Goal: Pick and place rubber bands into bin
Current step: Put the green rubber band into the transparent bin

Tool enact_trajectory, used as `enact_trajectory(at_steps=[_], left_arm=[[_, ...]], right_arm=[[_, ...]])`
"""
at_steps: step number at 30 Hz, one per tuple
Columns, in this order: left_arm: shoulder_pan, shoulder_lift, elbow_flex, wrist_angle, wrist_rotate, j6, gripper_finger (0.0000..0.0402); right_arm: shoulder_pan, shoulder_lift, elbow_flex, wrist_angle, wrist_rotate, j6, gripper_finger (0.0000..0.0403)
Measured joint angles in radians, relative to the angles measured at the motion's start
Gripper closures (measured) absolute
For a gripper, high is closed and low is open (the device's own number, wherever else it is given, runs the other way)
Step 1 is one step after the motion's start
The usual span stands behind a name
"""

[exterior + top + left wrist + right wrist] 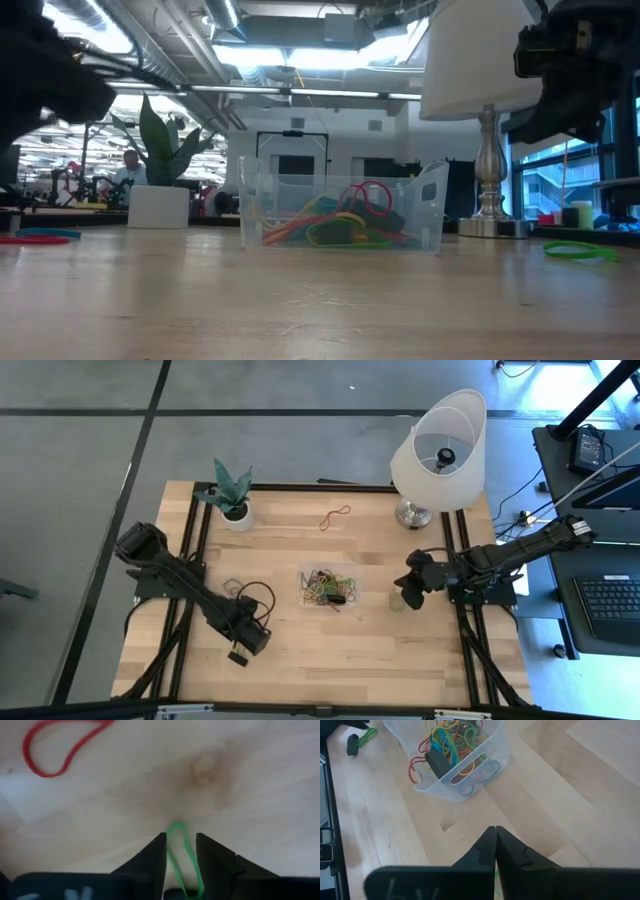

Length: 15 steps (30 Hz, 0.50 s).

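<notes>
The green band's lower end touches the black block, so next my left gripper closes on the green band's loop (177, 827) and lifts it clear, leaving the block behind.
The clear bin (302, 573) stands mid-table with many coloured rubber bands (451, 742) heaped in it. My left gripper (180, 851) is open near the table's front left, pointing down, with a green rubber band (179, 836) on the wood between its fingers. A red band (52, 751) lies close by. My right gripper (495, 829) is shut, right of the bin and above the table, with another green band (580, 251) lying on the wood beneath it. A lone red band (335, 517) lies toward the far edge. My left gripper comes from above with one finger on either side of the green band's loop end (176, 827), and the band runs along the gap between them. The band lies on the table. Whether the fingers touch it I cannot tell.
A potted plant (232, 495) stands at the far left and a lamp with a white shade (440, 440) at the far right. Red and blue bands (38, 237) lie at the table's left. Bare wood stretches in front of the bin.
</notes>
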Motion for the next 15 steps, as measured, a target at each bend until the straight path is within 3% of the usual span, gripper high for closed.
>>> enact_trajectory(at_steps=[6,9,12,15], left_arm=[[-0.031,0.107,0.004,0.030,0.017,-0.063,0.0271],[-0.032,0.139,0.007,0.046,0.049,-0.018,0.0271],[-0.031,0.141,0.015,0.053,0.067,-0.009,0.0297],[-0.032,0.127,0.043,0.008,0.065,-0.047,0.0353]], right_arm=[[0.000,0.000,0.000,0.000,0.000,0.000,0.0395],[0.000,0.000,0.000,0.001,0.000,0.005,0.0397],[0.000,0.000,0.000,0.002,0.000,0.012,0.0394],[0.000,0.000,0.000,0.008,0.000,0.014,0.0390]])
